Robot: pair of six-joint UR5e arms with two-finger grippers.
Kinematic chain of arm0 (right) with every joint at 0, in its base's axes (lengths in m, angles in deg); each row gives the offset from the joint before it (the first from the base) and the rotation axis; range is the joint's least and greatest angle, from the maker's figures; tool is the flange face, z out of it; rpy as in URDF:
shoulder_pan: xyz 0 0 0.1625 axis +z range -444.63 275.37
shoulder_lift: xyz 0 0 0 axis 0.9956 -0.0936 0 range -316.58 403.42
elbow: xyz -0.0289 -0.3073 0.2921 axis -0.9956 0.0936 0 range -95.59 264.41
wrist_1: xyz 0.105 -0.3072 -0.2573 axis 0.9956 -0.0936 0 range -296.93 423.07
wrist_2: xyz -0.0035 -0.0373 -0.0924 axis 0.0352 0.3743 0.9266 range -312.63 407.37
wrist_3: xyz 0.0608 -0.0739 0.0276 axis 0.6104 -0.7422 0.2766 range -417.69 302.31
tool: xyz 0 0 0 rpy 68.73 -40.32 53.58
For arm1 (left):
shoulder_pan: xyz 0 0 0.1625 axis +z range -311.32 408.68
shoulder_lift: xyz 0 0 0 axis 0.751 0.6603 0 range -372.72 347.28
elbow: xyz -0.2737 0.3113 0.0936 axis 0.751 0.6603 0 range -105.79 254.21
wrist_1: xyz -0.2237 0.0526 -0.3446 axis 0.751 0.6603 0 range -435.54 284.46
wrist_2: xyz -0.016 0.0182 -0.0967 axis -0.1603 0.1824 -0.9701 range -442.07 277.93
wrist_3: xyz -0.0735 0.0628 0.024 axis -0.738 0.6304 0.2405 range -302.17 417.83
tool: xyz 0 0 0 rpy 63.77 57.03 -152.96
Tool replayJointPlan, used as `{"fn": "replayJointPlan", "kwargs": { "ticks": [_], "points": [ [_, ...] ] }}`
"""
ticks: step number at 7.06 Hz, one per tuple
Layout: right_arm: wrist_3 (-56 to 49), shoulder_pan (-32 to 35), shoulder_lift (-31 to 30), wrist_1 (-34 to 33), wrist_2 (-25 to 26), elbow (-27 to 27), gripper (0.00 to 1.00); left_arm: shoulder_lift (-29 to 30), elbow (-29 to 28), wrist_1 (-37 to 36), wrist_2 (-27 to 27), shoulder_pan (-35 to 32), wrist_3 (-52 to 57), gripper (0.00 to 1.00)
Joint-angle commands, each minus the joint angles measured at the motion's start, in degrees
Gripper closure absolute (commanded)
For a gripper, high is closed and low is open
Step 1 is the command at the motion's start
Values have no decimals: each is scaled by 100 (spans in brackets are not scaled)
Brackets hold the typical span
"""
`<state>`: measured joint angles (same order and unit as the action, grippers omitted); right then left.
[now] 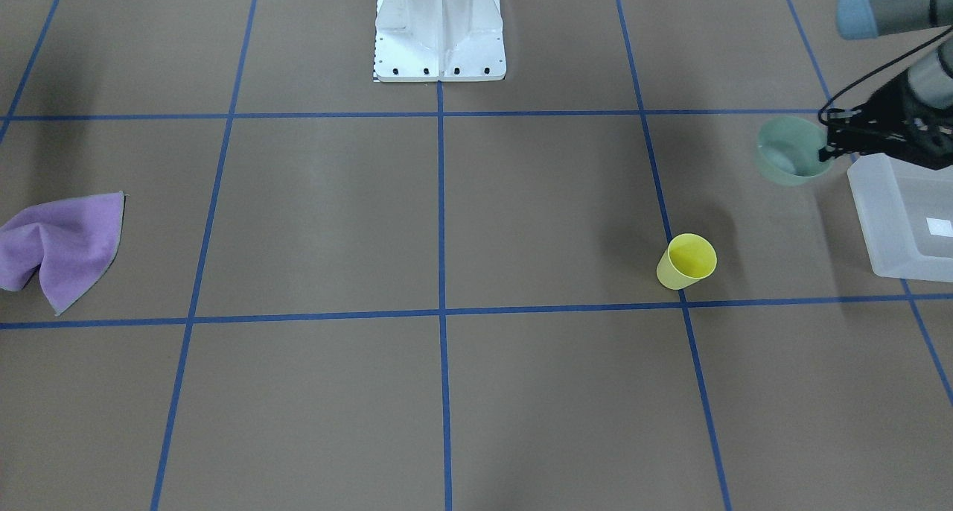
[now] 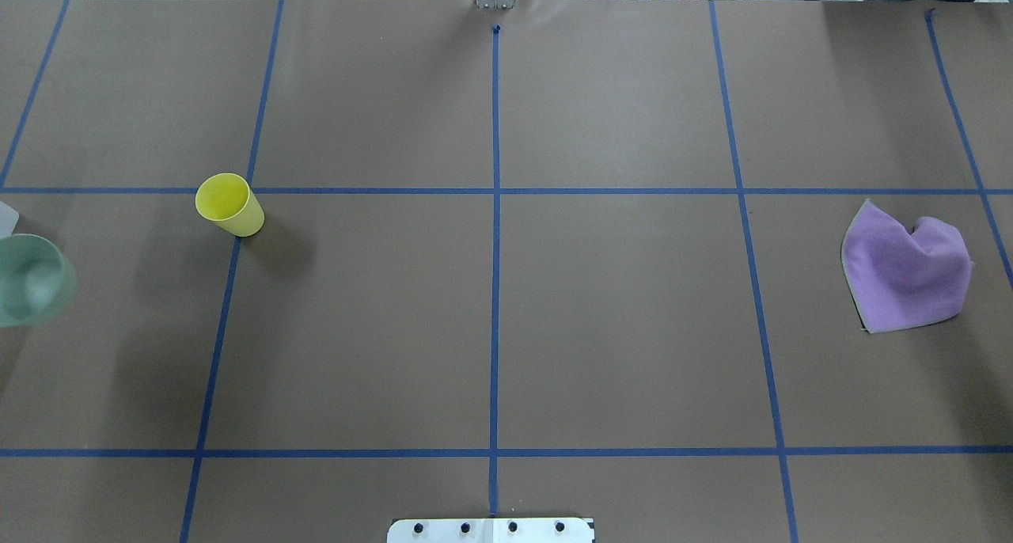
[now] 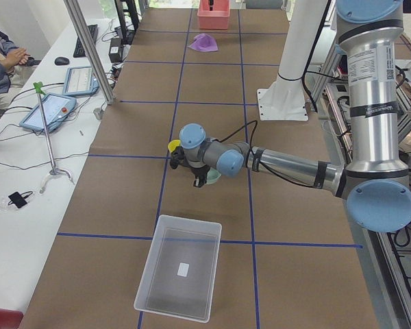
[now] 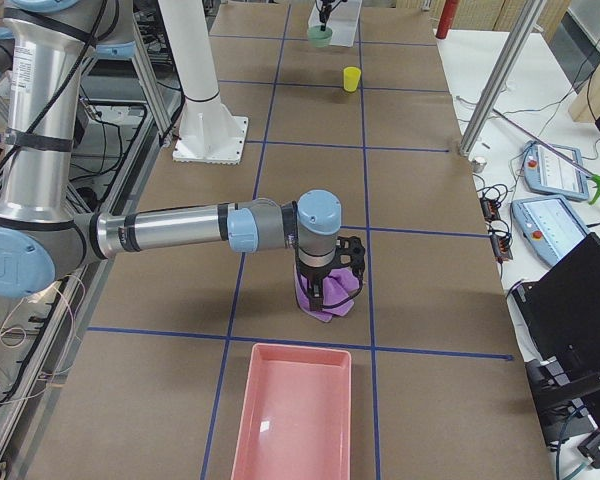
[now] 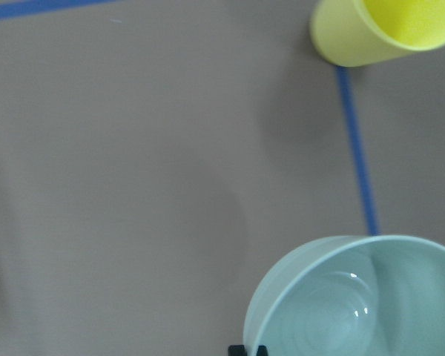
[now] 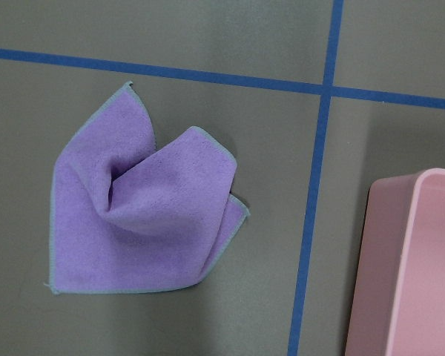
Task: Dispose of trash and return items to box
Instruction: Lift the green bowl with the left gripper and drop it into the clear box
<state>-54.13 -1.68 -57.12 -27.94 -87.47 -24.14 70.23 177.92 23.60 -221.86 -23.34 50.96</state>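
The raised fold (image 1: 42, 234) (image 6: 104, 199) near the middle of the purple cloth should be next for my right gripper to go down to and close on.
The pale teal bowl (image 1: 789, 153) hangs just off the brown table beside the translucent box (image 1: 869, 202). My left gripper (image 1: 825, 152) is shut on the bowl's rim nearest the box. The left wrist view shows the bowl (image 5: 356, 300) close below, with two dark fingertips (image 5: 246, 350) at its rim. The bowl also shows at the left edge of the overhead view (image 2: 28, 278). The box is empty but for its white label (image 3: 183, 269). My right gripper (image 4: 328, 282) hovers over a purple cloth (image 4: 325, 305). I cannot tell whether it is open or shut.
A yellow cup (image 1: 686, 261) stands upright on the table, not far from the bowl (image 2: 229, 204). The purple cloth (image 6: 144, 215) lies crumpled beside a pink tray (image 6: 411, 267) at the table's right end. The robot's white base (image 1: 439, 27) stands at mid-table.
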Motion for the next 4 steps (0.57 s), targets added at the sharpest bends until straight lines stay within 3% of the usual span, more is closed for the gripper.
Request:
{"fn": "replayJointPlan", "kwargs": {
  "ticks": [1, 3, 4],
  "points": [
    [14, -59, 0, -4, -7, 18, 0, 824, -1224, -1078, 13, -1319, 2339, 100],
    [224, -295, 17, 31, 19, 9, 0, 1766, -2893, -1038, 146, -1824, 3442, 100],
    [460, -514, 113, 32, 46, 27, 0, 1812, -3153, -1003, 146, -1833, 3525, 100]
  ]
}}
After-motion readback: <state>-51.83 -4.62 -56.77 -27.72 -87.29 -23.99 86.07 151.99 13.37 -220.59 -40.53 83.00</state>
